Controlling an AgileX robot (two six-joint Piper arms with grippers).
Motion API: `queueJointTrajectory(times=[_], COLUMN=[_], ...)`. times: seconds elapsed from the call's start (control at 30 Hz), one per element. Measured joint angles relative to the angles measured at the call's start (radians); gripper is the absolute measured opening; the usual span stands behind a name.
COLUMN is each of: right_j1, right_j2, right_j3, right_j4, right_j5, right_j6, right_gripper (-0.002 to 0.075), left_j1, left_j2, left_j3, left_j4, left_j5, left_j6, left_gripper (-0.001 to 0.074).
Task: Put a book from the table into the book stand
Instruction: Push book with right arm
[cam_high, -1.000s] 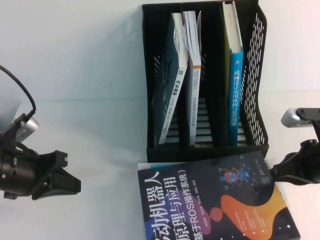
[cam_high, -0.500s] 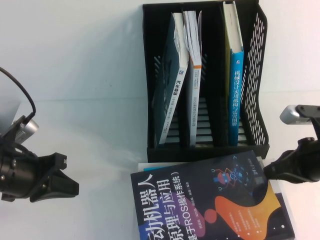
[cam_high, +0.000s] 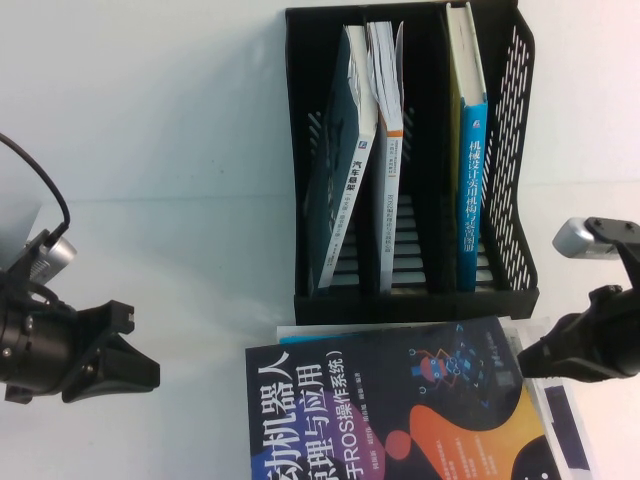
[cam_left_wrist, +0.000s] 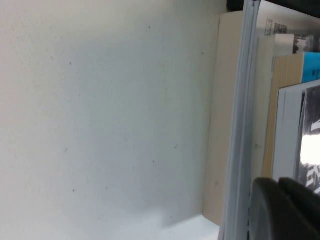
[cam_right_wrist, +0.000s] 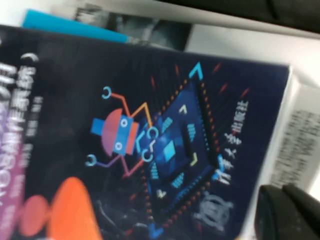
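The navy book at its edge (cam_high: 250, 397) (cam_left_wrist: 286, 145) beside the white title, a little in from the stand-side corner, should be taken hold of next by my left gripper.
The navy book (cam_high: 400, 410) with white Chinese title and orange blobs lies flat on the white table (cam_high: 150, 150), on top of other books, just in front of the black book stand (cam_high: 415, 305). My right gripper (cam_high: 522, 362) is shut, its tip at the book's right edge; in the right wrist view the closed gripper (cam_right_wrist: 287, 215) sits beside the navy cover (cam_right_wrist: 125, 125). My left gripper (cam_high: 148, 375) is shut and empty, low over the table well left of the book. In the left wrist view this gripper (cam_left_wrist: 287, 212) faces the stack's side.
The stand holds a leaning teal book (cam_high: 340, 170), a white book with an orange band (cam_high: 388, 120) and a bright-blue-spined book (cam_high: 470, 180). A white cover (cam_high: 565, 420) and a cyan edge (cam_high: 300, 330) stick out under the navy book. The stack's page edges (cam_left_wrist: 225, 125) show in the left wrist view.
The navy book has slid left and turned a little, uncovering the white cover on its right. My right gripper has moved left with its edge. The left arm has barely moved.
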Motion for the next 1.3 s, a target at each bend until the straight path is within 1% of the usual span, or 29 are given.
queueJointTrajectory(times=[0.13, 0.23, 0.5, 0.67, 0.87, 1.03, 1.13, 1.3], right_j1=[0.003, 0.003, 0.003, 0.004, 0.004, 0.008, 0.036, 0.117], right_j2=[0.000, 0.000, 0.000, 0.000, 0.000, 0.000, 0.000, 0.000], right_j3=[0.000, 0.000, 0.000, 0.000, 0.000, 0.000, 0.000, 0.000], right_j4=[-0.084, -0.094, -0.059, -0.040, 0.031, 0.045, 0.045, 0.045], right_j5=[-0.051, -0.049, 0.026, 0.036, 0.095, 0.118, 0.111, 0.055], right_j6=[0.091, 0.109, 0.111, 0.111, 0.073, 0.063, 0.063, 0.063], right_gripper=[-0.0003, -0.0003, -0.0003, -0.0003, -0.0003, -0.0003, -0.0003, -0.0003], left_j1=[0.000, 0.000, 0.000, 0.000, 0.000, 0.000, 0.000, 0.000], left_j2=[0.000, 0.000, 0.000, 0.000, 0.000, 0.000, 0.000, 0.000], left_j3=[0.000, 0.000, 0.000, 0.000, 0.000, 0.000, 0.000, 0.000], left_j4=[-0.002, -0.004, -0.004, -0.002, 0.000, 0.000, 0.000, 0.000], left_j5=[0.000, 0.000, 0.000, -0.008, -0.012, -0.012, -0.012, -0.012], left_j6=[0.000, 0.000, 0.000, -0.002, -0.015, -0.028, -0.030, -0.030], left_gripper=[-0.0004, -0.0004, -0.0004, -0.0004, -0.0004, -0.0004, -0.0004, -0.0004])
